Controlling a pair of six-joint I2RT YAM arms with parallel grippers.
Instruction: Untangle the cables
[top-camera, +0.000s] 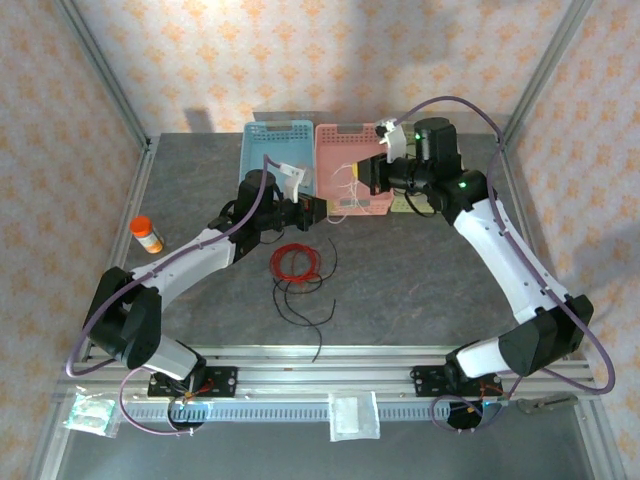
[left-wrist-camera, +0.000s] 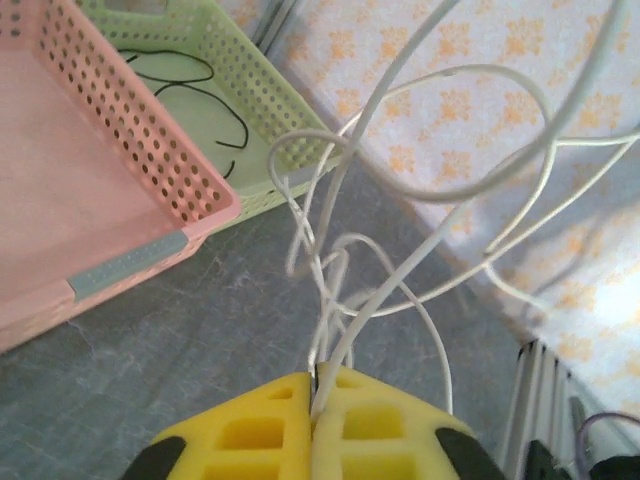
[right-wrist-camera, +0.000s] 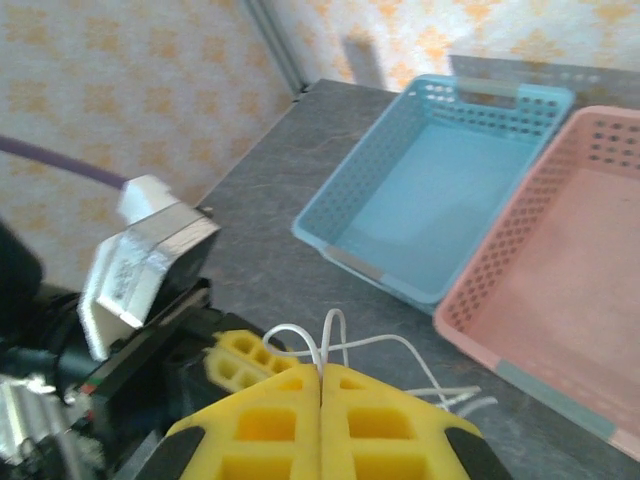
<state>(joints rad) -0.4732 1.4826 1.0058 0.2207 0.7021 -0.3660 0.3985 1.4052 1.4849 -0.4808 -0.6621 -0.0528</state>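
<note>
Next, I open my right gripper, back it off and take a hanging part of the cable lower down (top-camera: 338, 219), because the white cable's loops bunch up beside my left gripper.
The white cable (left-wrist-camera: 420, 190) hangs in tangled loops in the air between both grippers, just in front of the pink basket. My left gripper (left-wrist-camera: 318, 385) is shut on strands of it between yellow fingers. My right gripper (right-wrist-camera: 322, 368) is shut on another loop of the white cable (right-wrist-camera: 335, 325), close to the left gripper's fingers (right-wrist-camera: 240, 360). From above, the left gripper (top-camera: 320, 210) and right gripper (top-camera: 362, 182) sit close together with the white cable (top-camera: 343, 192) between them. The red cable (top-camera: 295, 262) lies coiled on the table, with the black cable (top-camera: 305, 300) looped beside it.
A blue basket (top-camera: 278, 148) and a pink basket (top-camera: 345, 145) stand side by side at the back. A green basket (left-wrist-camera: 215, 110) beyond the pink one holds a thin black wire (left-wrist-camera: 190, 75). An orange pill bottle (top-camera: 147, 234) stands at the left.
</note>
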